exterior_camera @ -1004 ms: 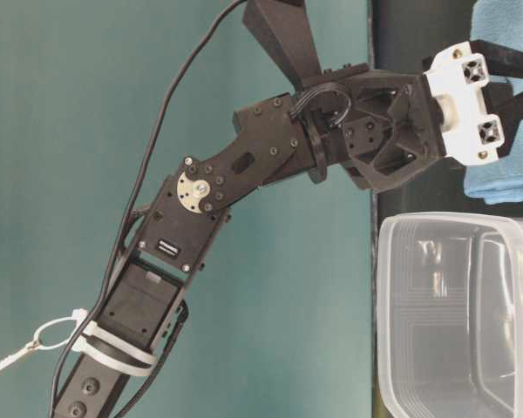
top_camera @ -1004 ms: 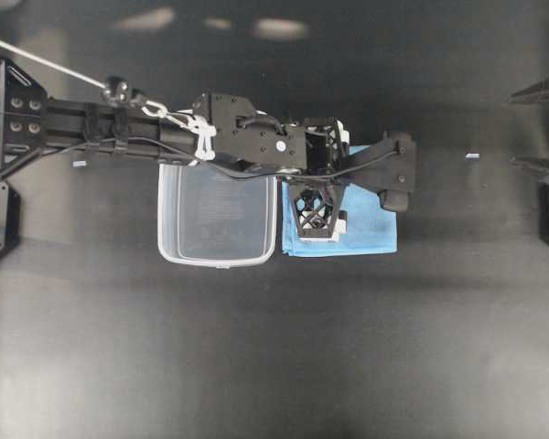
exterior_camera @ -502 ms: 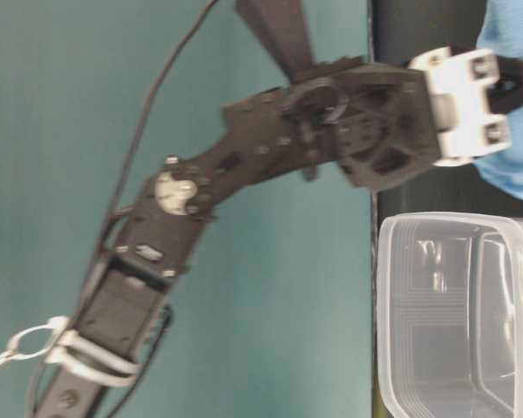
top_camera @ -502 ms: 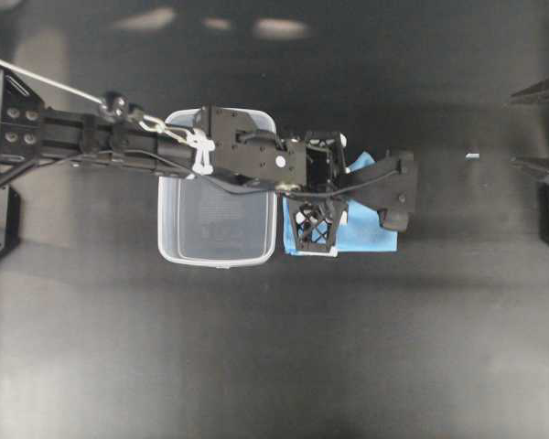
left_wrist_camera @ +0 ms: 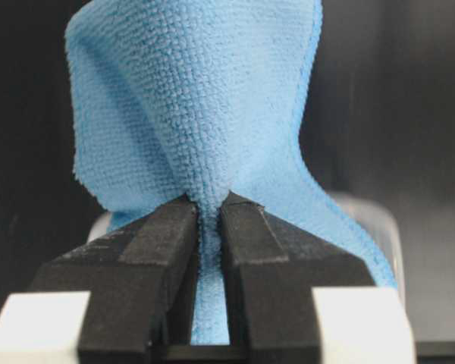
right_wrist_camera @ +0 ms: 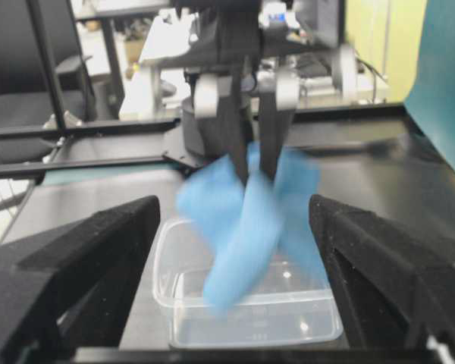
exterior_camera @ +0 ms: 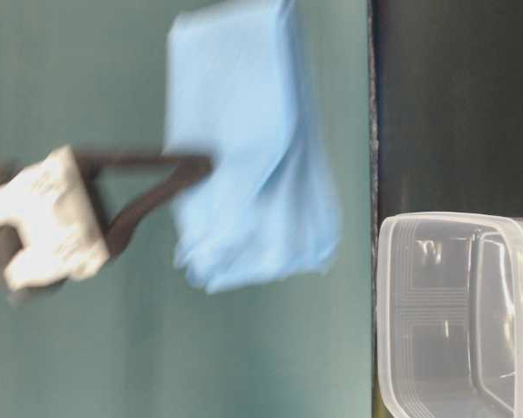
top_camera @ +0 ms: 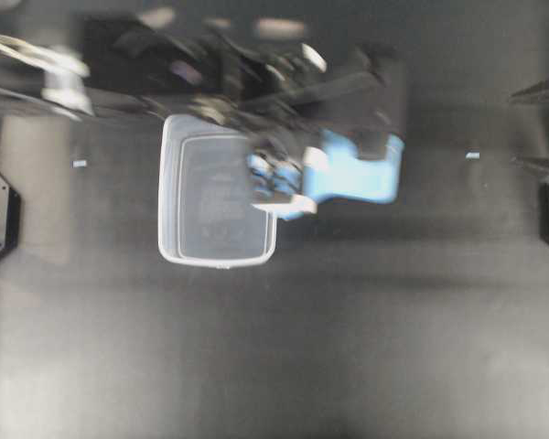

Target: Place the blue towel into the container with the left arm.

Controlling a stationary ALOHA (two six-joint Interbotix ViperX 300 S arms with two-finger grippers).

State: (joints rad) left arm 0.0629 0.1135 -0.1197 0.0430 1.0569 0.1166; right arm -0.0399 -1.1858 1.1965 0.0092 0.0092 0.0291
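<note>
My left gripper has the blue towel to place. It will let go of the towel inside the clear container [top_camera: 227, 179], in the half closer to my left arm.
The blue towel [left_wrist_camera: 197, 98] is off the table and hangs bunched from my left gripper [left_wrist_camera: 208, 212], which is shut on a fold of it. In the overhead view the blurred left gripper [top_camera: 302, 183] is over the right rim of the container [top_camera: 169, 210], and the towel [top_camera: 357, 174] trails to the right of it. The table-level view shows the towel [exterior_camera: 244, 157] held well above the clear, empty container [exterior_camera: 453, 313]. My right gripper [right_wrist_camera: 235, 296] stands open and empty, facing the towel [right_wrist_camera: 246, 220] and the container [right_wrist_camera: 250, 322].
The table is black. The left arm [top_camera: 165, 64] stretches blurred across the top of the overhead view. Dark parts of the right arm [top_camera: 542, 165] sit at the right edge. Small bits of tape [top_camera: 472, 155] lie on the surface.
My left gripper has shut on the towel and lifted it off the table, swinging it up and towards the container. The right gripper has not moved.
</note>
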